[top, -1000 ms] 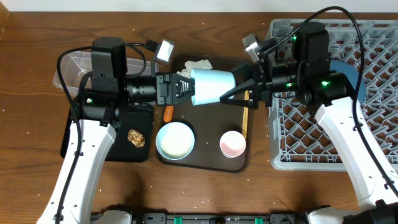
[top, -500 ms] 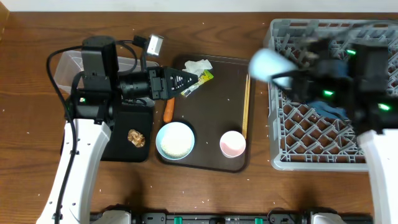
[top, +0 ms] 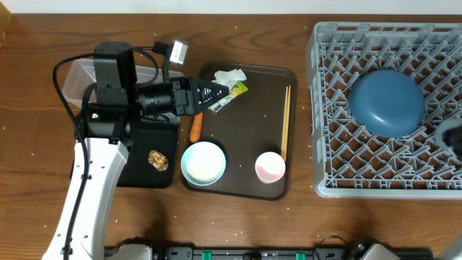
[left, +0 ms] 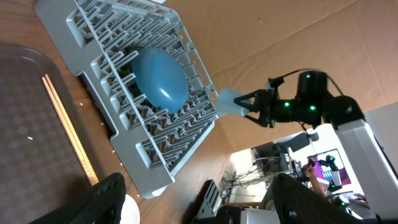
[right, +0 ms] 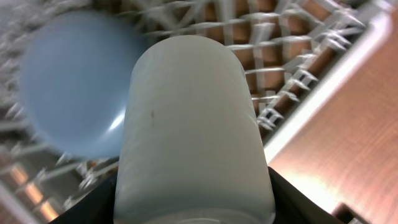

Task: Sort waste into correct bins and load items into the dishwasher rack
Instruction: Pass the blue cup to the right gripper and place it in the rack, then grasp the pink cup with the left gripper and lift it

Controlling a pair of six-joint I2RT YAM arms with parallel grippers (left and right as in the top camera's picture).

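The robot's left gripper needs to next move to the pink-inside cup and close on the cup's rim (top: pixel 256 167), on the side that faces the white bowl.
My right gripper (right: pixel 193 208) is shut on a pale cup (right: pixel 193 118) and holds it over the right side of the grey dishwasher rack (right: pixel 298 56). The dark-blue bowl (top: pixel 387 102) lies upside down in the rack (top: pixel 339 166). My left gripper (top: pixel 215 95) is open and empty above the brown tray, beside the crumpled wrapper (top: pixel 231 88). The carrot (top: pixel 195 128), white bowl (top: pixel 203 162), pink-inside cup (top: pixel 269 167) and chopsticks (top: pixel 285 133) lie on that tray. The left wrist view shows the right gripper (left: pixel 249 106) with the cup beyond the rack (left: pixel 186 140).
The brown serving tray (top: pixel 249 188) sits mid-table. The black tray (top: pixel 137 177) holds a brown food scrap (top: pixel 157 159). The clear tub (top: pixel 72 81) is at the far left under the left arm. Rice grains dot the wood.
My right gripper has carried the pale cup from above the brown tray to the right, over the rack and almost out of the overhead view. The left gripper has drawn back slightly.
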